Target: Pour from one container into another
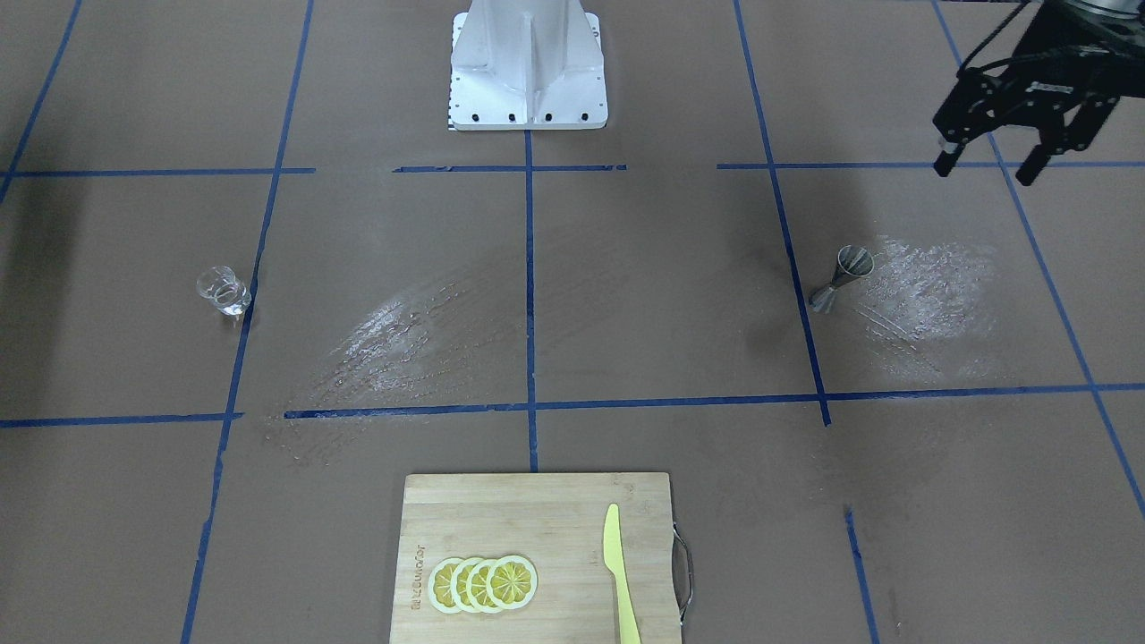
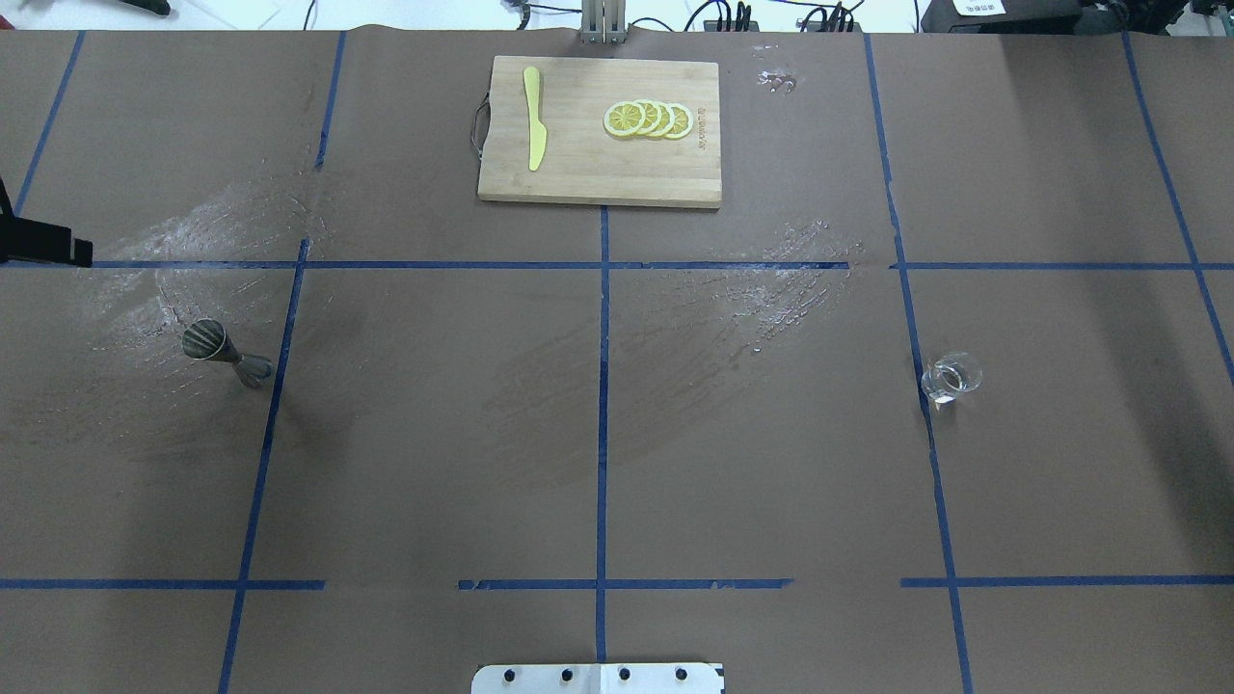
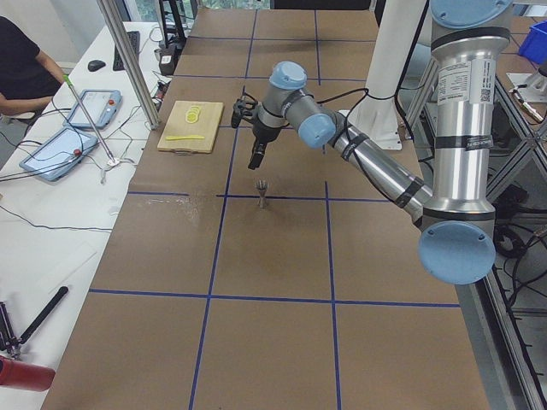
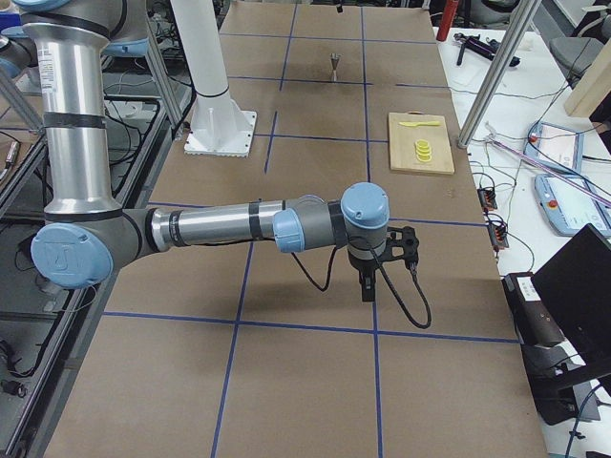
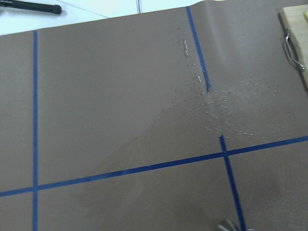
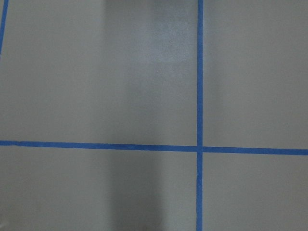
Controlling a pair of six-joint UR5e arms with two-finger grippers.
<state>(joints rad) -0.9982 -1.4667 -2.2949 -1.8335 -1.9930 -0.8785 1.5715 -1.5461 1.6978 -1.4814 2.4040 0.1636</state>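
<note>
Next, I close my left gripper on the grey steel jigger's narrow middle (image 1: 837, 283) below its upper cup.
The clear glass cup (image 1: 224, 291) stands upright on the brown table, at the right in the overhead view (image 2: 951, 378), with no gripper near it. The grey steel jigger (image 1: 841, 279) stands upright on the other side (image 2: 224, 352). My left gripper (image 1: 987, 168) hangs in the air above and behind the jigger, open, with nothing between its fingers. The jigger's rim (image 5: 231, 226) barely shows at the bottom edge of the left wrist view. My right gripper (image 4: 368, 286) points down over bare table; I cannot tell whether it is open or shut.
A wooden cutting board (image 2: 598, 130) with lemon slices (image 2: 648, 119) and a yellow knife (image 2: 533, 130) lies at the far middle of the table. The robot's white base (image 1: 528, 67) is at the near edge. Wet, shiny patches with droplets mark the table around the jigger.
</note>
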